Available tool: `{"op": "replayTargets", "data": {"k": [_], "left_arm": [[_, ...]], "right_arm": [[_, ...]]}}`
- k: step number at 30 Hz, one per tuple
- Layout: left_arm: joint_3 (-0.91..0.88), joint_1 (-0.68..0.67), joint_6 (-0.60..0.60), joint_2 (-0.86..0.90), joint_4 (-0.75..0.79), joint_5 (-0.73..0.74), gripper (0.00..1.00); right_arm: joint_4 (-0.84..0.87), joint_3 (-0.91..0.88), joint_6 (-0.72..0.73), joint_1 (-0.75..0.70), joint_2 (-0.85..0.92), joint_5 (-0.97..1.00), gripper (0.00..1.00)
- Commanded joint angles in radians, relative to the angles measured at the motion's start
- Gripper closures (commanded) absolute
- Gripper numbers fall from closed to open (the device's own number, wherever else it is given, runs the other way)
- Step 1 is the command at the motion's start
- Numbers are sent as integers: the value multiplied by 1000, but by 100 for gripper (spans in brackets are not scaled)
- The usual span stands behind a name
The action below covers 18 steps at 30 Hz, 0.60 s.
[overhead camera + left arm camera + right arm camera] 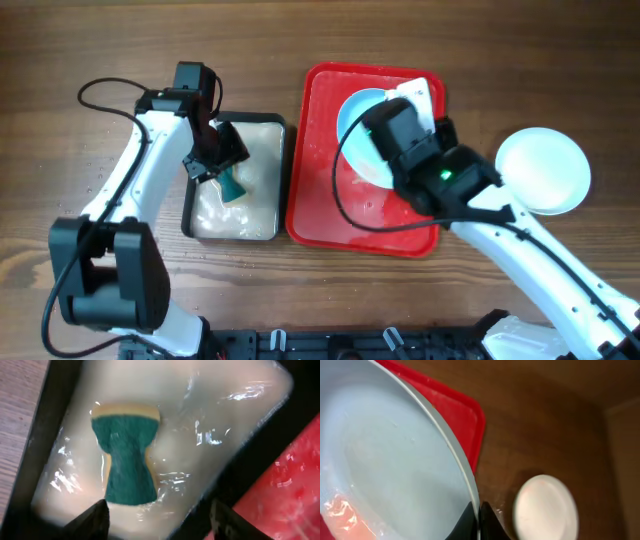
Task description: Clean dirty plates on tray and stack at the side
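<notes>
Next, my right gripper releases the light blue plate, now tilted over the tray, on top of the pale plate (542, 170) (546, 508) beside the red tray.
The red tray (318, 160) lies mid-table and also shows in the right wrist view (465, 415). My right gripper (479, 519) is shut on the rim of a light blue plate (385, 455), which is held tilted over the tray; from above the plate (355, 112) is partly hidden under the arm. Its visible face looks clean. A pale plate (542, 170) lies on the table right of the tray and also shows in the right wrist view (546, 510). A third plate is not visible. My left gripper (162, 522) is open and empty.
A black-rimmed cream tray (250, 218) sits left of the red tray. A green and yellow sponge (129, 457) lies flat in it, just ahead of my left fingers, and also shows from above (233, 185). The cream tray's liner looks wet and glossy.
</notes>
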Motion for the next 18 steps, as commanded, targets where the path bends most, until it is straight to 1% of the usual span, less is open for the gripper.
{"op": "replayTargets", "data": {"k": [1,2,9,11,13,15,18], "left_arm": [[0,4,13,-42,-17,27,9],[0,4,13,-42,-19,27,0],[0,4,12,-42,-23,27,0],[0,4,13,-42,-24,27,0],[0,4,12,-42,-24,27,0],[0,4,12,-42,-24,27,0],[0,4,12,-42,-24,27,0]], "right_arm": [[8,3,9,93,7,249,96],[7,3,8,115,7,277,96],[-7,3,-3,245,7,477,96],[-3,3,-49,267,7,499,96],[-10,3,-55,295,7,553,96],[-2,3,-90,327,7,619,96],[4,3,-97,343,7,632,96]]}}
